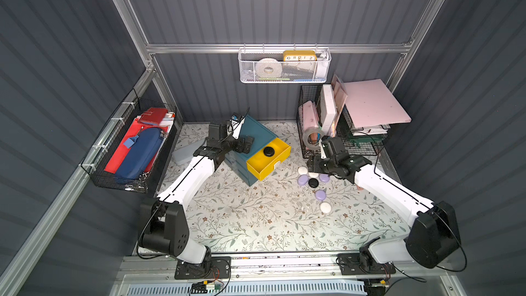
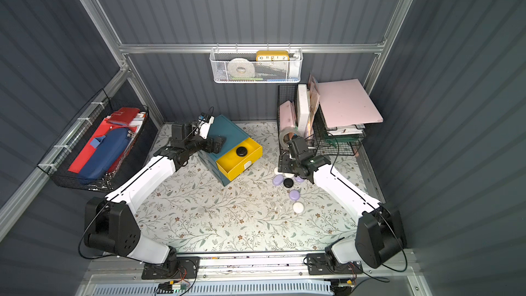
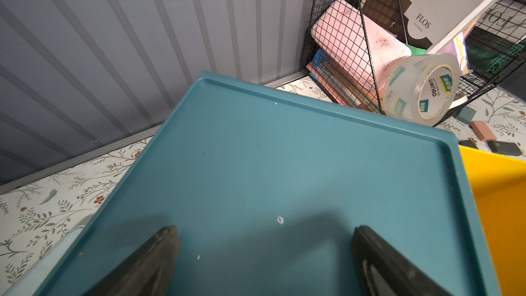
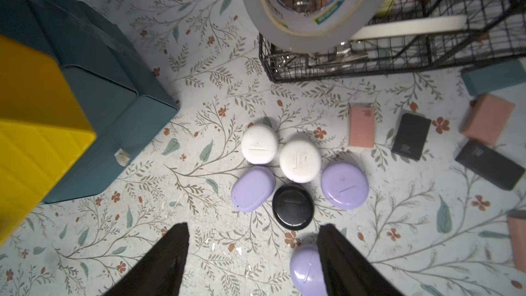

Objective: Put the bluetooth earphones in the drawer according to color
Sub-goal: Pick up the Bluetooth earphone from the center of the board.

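Next, my right gripper grabs the sides of the black earphone case [image 1: 313, 183] [image 4: 293, 206] on the mat, among the lilac cases.
The teal drawer cabinet [image 1: 256, 130] stands at the back with its yellow drawer [image 1: 264, 170] pulled out; one black earphone case [image 1: 268, 151] lies inside. My left gripper [image 3: 264, 232] hovers open over the cabinet top [image 3: 284, 152], holding nothing. To the right, earphones lie clustered on the mat: two white [image 4: 259, 144] [image 4: 300, 160], two lilac [image 4: 252, 189] [image 4: 345, 185] and one black [image 4: 293, 206]. My right gripper [image 4: 254, 226] hangs open just short of the black one, with another lilac case [image 4: 306, 269] beside one finger. A third white case [image 1: 325, 207] lies nearer the front.
A tape roll [image 1: 313, 138] hangs on the black wire rack [image 1: 321, 115] right behind the cluster. Pink [image 4: 361, 126] and black chips [image 4: 411, 140] lie beside the cases. A pale grey-blue case [image 1: 185, 152] sits left of the cabinet. A basket [image 1: 133, 149] hangs on the left wall.
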